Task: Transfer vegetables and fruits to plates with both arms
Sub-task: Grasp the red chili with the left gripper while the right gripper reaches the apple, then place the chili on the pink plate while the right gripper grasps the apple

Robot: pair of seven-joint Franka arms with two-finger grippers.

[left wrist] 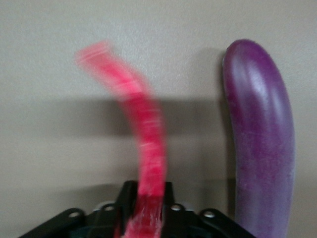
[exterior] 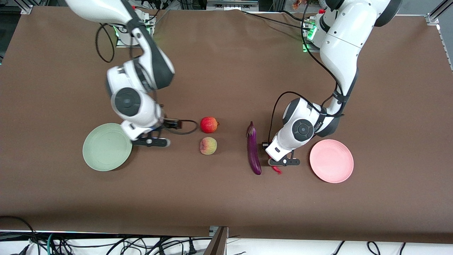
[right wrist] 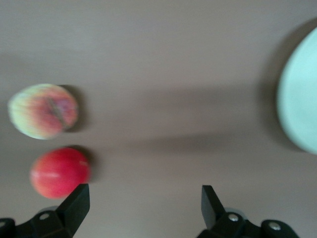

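Note:
My left gripper is to let go of the red chili pepper, now held low beside the eggplant, on the half of the pink plate nearer the purple eggplant (exterior: pixel 325 163).
My left gripper (exterior: pixel 282 163) is shut on the red chili pepper (exterior: pixel 276 170), low over the table between the purple eggplant (exterior: pixel 253 148) and the pink plate (exterior: pixel 331 160). In the left wrist view the chili (left wrist: pixel 146 134) runs out from between the shut fingers of the left gripper (left wrist: pixel 148 203), beside the eggplant (left wrist: pixel 262 144). My right gripper (exterior: pixel 150 142) is open and empty over the table at the edge of the mint green plate (exterior: pixel 106 147). The right wrist view shows that gripper (right wrist: pixel 143 203), the red fruit (right wrist: pixel 59 171), the peach (right wrist: pixel 43 110) and the green plate (right wrist: pixel 299 109).
The red fruit (exterior: pixel 209 124) and the peach (exterior: pixel 208 145) lie one behind the other mid-table, the peach nearer the front camera. Both plates hold nothing. A brown cloth (exterior: pixel 226 198) covers the table; cables hang at its front edge.

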